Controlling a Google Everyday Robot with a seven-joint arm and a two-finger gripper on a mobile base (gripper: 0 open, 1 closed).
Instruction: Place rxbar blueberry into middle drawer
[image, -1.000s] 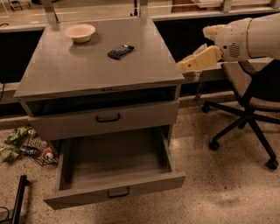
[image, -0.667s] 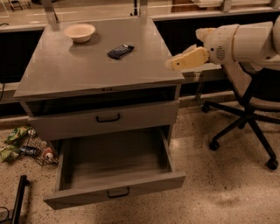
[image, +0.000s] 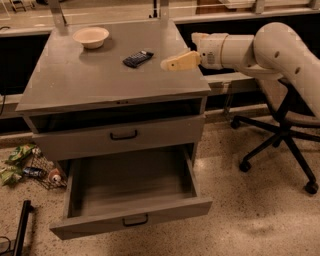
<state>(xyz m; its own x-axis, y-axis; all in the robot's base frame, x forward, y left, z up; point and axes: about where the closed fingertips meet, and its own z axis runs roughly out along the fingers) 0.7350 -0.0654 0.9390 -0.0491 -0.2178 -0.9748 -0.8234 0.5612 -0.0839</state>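
Observation:
The robot's gripper will next move to the middle of the rxbar blueberry (image: 138, 59) on the cabinet top and close there.
The rxbar blueberry (image: 138, 58), a dark flat bar, lies on the grey cabinet top (image: 100, 80), right of centre toward the back. My gripper (image: 167, 63) hovers over the top's right side, just right of the bar and apart from it, pointing left. It holds nothing. The middle drawer (image: 130, 195), the lowest one with a small black handle (image: 135, 220), is pulled wide open and shows an empty grey floor. The drawer above it (image: 120, 136), with a black handle, is shut.
A cream round bowl (image: 90, 36) sits at the back left of the top. An office chair (image: 280, 135) stands on the floor to the right. Snack bags and litter (image: 25, 165) lie left of the cabinet. A dark bar (image: 20, 227) lies at bottom left.
My arm has swung left, from beside the cabinet's right edge to over its top, bringing the gripper close to the bar. The bar and drawer have not moved.

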